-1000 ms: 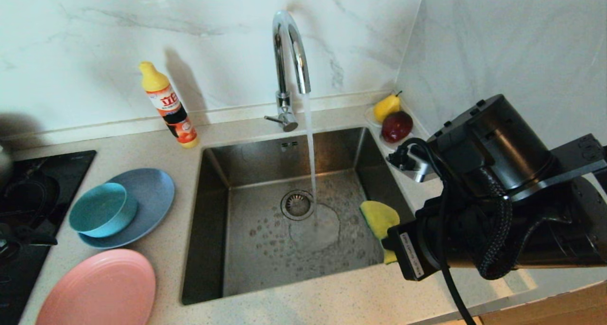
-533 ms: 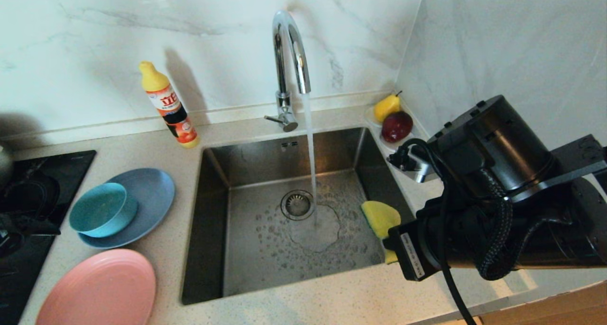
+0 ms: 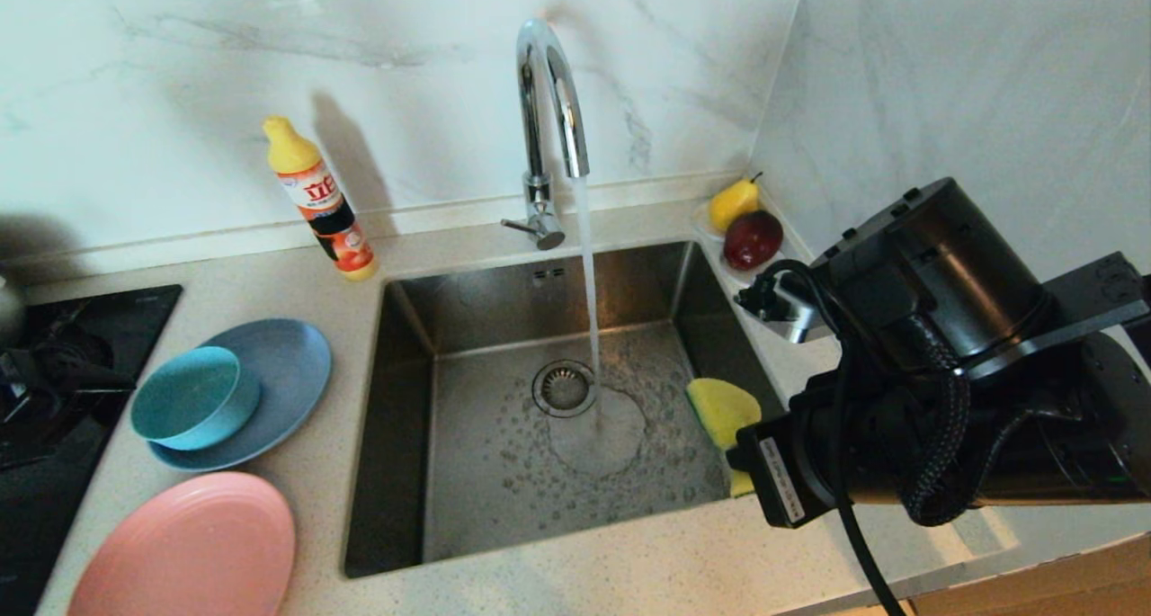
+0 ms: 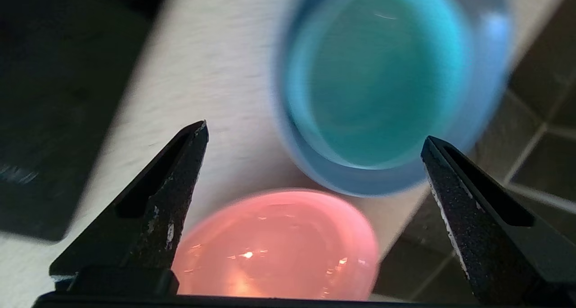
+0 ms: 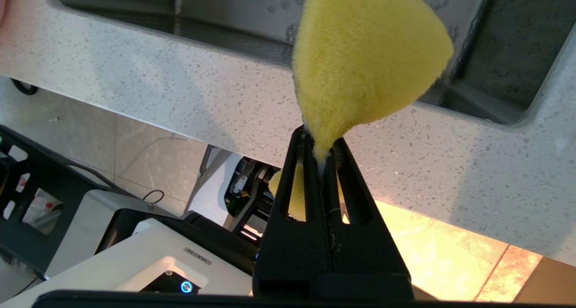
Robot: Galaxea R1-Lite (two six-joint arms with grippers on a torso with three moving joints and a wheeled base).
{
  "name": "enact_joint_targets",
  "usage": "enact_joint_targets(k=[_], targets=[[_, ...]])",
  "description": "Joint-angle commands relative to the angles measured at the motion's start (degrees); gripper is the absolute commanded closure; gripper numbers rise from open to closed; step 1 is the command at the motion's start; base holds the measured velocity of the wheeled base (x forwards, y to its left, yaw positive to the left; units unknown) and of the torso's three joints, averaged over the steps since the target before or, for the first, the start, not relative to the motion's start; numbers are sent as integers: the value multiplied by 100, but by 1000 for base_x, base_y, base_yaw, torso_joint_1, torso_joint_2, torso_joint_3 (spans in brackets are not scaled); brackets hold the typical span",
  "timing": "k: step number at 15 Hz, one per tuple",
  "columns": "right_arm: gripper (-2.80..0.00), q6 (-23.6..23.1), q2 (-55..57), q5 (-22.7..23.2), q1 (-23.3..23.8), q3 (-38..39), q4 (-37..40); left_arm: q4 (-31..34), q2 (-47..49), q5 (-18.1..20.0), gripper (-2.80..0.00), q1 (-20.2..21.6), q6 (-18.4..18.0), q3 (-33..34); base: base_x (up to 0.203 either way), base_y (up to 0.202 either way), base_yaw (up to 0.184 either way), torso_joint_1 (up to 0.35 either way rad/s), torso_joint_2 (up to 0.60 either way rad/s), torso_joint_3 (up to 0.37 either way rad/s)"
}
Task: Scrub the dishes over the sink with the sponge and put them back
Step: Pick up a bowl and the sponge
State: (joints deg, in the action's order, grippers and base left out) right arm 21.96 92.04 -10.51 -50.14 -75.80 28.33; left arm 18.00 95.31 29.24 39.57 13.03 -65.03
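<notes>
Next, I move my left gripper to the teal bowl on the grey-blue plate and close it on the bowl's rim (image 3: 238, 375) (image 4: 452, 119) facing the sink.
The pink plate (image 3: 184, 549) lies on the counter at the front left. Behind it the teal bowl (image 3: 191, 396) sits on the grey-blue plate (image 3: 286, 360). My left gripper (image 4: 316, 131) hangs open and empty above the counter, with the teal bowl (image 4: 382, 83) and the pink plate (image 4: 274, 249) below it. In the head view that arm is only a dark shape at the left edge. The right gripper (image 5: 320, 139) is shut on the yellow sponge (image 5: 364, 60). The sponge (image 3: 722, 411) hangs over the right front corner of the sink (image 3: 405, 400).
The faucet (image 3: 548, 103) runs water into the basin beside the drain (image 3: 564, 388). A detergent bottle (image 3: 319, 202) stands at the back left. A saucer with a pear and a red fruit (image 3: 746, 229) sits at the back right. The black stovetop (image 3: 135, 319) lies left of the dishes.
The left arm's dark shape at the left edge has moved farther back along the stovetop. The right arm and the sponge have stayed put. Water keeps running.
</notes>
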Motion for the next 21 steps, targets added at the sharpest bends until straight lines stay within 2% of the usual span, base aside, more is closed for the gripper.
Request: enact_joint_targets(k=[1,3,5,6,8,10,12,18,21], targets=[[0,11,51,-13,13,-14,15,206,-169,-120,-280,-500,-195,-233,0,0,0,0,0,0],[0,11,69,-48,13,-22,15,477,-216,-352,-280,-887,-650,-406,0,0,0,0,0,0],[0,11,85,-57,22,-22,15,517,-242,-540,-280,-1200,-788,-499,0,0,0,0,0,0],[0,2,86,-57,22,-26,6,522,-256,-627,-280,-1331,-1039,-485,0,0,0,0,0,0],[0,2,121,-57,22,-40,6,546,-240,-725,-280,-1471,-1548,-392,0,0,0,0,0,0],[0,2,155,-57,56,-58,-18,543,-117,-1058,-280,-1638,-1826,-340,0,0,0,0,0,0],[0,2,192,-57,57,-68,-21,491,31,-1102,-280,-1662,-2295,-226,0,0,0,0,0,0],[0,2,165,-57,101,-75,-21,458,376,-1283,-280,-1956,-2384,-145,0,0,0,0,0,0],[0,2,148,-57,101,-75,-21,147,483,-1430,-280,-2005,-2384,-77,0,0,0,0,0,0]])
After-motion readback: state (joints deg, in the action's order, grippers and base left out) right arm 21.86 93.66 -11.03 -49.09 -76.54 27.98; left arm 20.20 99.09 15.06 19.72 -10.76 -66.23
